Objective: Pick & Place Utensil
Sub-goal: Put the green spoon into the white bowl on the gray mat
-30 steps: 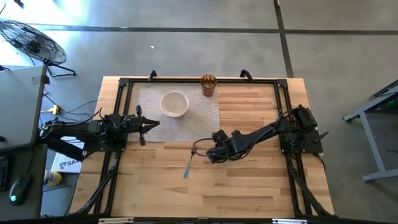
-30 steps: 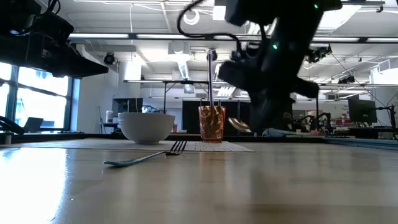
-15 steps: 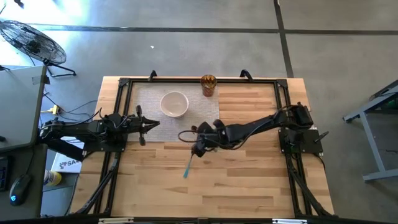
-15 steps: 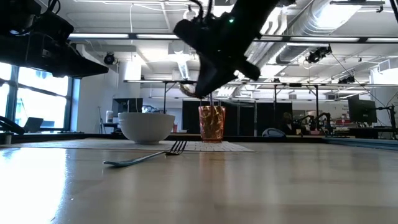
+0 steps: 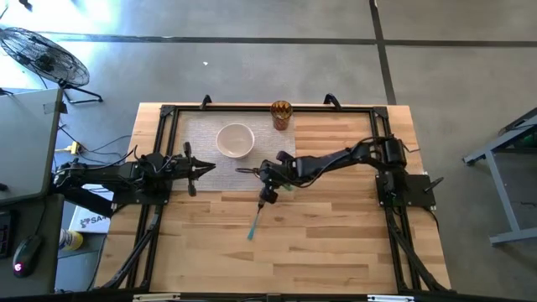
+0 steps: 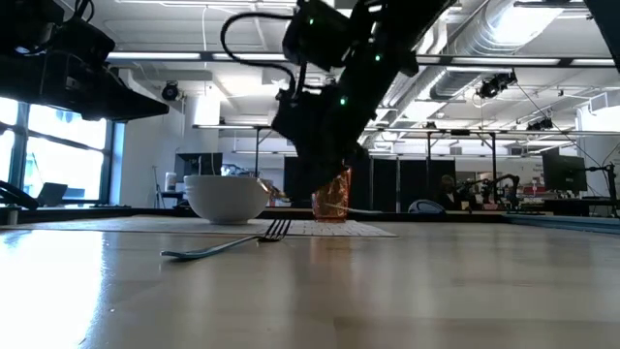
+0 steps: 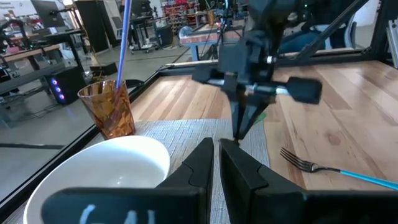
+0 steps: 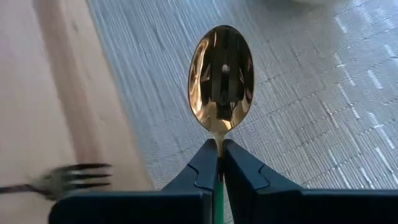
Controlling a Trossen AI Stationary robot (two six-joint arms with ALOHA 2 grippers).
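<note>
Next, I put the spoon down on the placemat and take it by the green handle (image 8: 219, 202) before placing it, because my right gripper is pinching it at its neck.
My right gripper (image 8: 219, 148) (image 5: 267, 194) is shut on a spoon with a gold bowl (image 8: 221, 74) and a green handle. It hovers over the near right part of the grey placemat (image 5: 201, 143), pointing down. A fork (image 5: 254, 221) with a blue handle lies flat on the wood just nearer; its tines (image 8: 74, 175) show beside the mat's edge. A white bowl (image 5: 235, 140) sits on the mat. An amber cup (image 5: 281, 115) holding a blue utensil stands at the mat's far right corner. My left gripper (image 5: 205, 168) (image 7: 216, 163) waits shut at the mat's left side. My right gripper pinches the spoon at its neck (image 8: 219, 138), just behind the bowl, between the two fingertips. The green handle (image 8: 217, 196) runs back along the fingers. The fingers point down from above. The spoon is lifted clear, its bowl sticking out past the fingertips above the placemat.
Black frame rails (image 5: 268, 107) run along the table's far, left and right sides. Bare wood (image 5: 319, 252) spreads across the near half of the table. The bowl (image 7: 106, 177) sits right in front of my left gripper.
My right gripper has carried the spoon toward the table's left and far edges, from over the bare wood right of the fork to the placemat's near right part. It has tipped downward and come lower. The fork, the bowl and the cup have stayed put.
</note>
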